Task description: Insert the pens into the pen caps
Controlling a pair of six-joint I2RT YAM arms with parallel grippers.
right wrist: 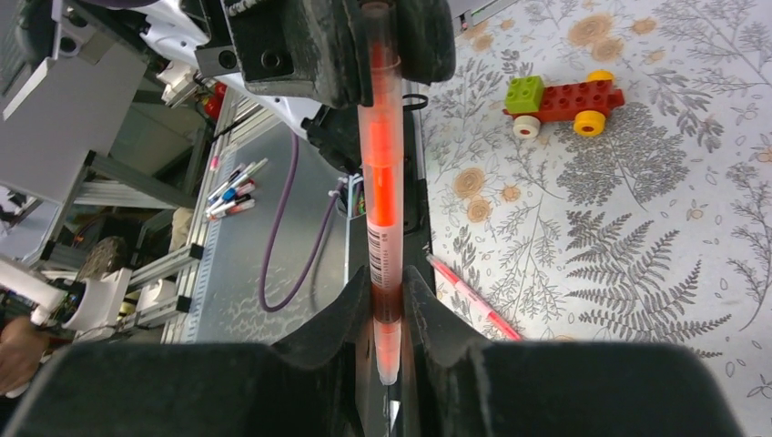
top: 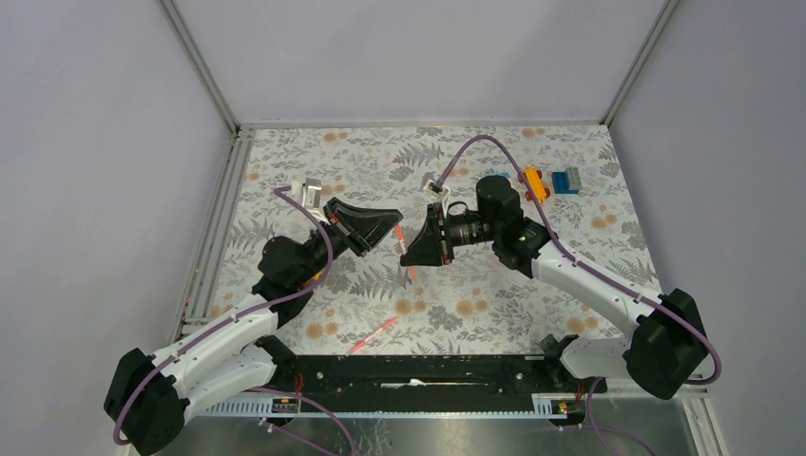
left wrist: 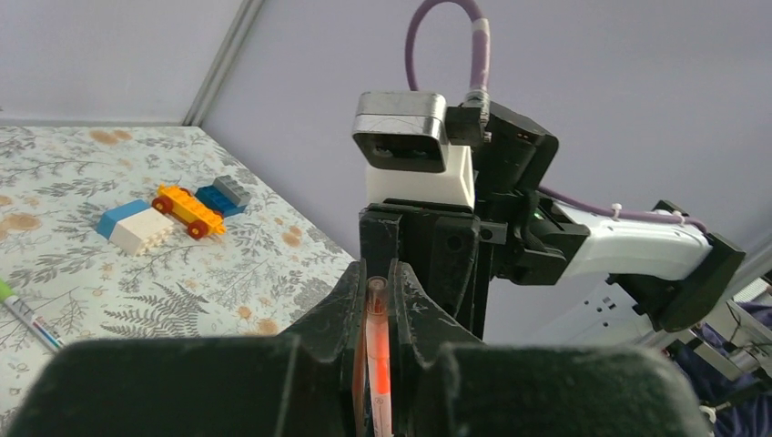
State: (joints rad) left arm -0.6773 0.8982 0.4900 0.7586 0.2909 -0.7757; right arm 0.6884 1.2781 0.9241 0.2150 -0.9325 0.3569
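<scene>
My right gripper is going to set the pink pen down on the patterned table (top: 458,230) beside the white pen with the green end.
A pink pen (top: 401,235) is held in the air between my two grippers at mid-table. My left gripper (top: 392,224) is shut on the pen's barrel (left wrist: 377,350); its jaws (left wrist: 376,300) hold the pen roughly level. My right gripper (top: 412,249) faces it tip to tip. In the right wrist view the right gripper (right wrist: 389,305) is shut on the pen's other end, where a short translucent pink pen cap (right wrist: 388,350) sits on the pen (right wrist: 382,182). One more pink pen lies on the table, showing in the right wrist view (right wrist: 473,299). A pen with a green end (left wrist: 27,314) lies at far left in the left wrist view.
An orange-yellow toy (top: 537,183) and a blue block (top: 566,180) sit at the back right, also seen from the left wrist (left wrist: 188,209) (left wrist: 223,194) beside a blue-white block (left wrist: 137,226). A red toy car with a green brick (right wrist: 564,96) stands under the left arm.
</scene>
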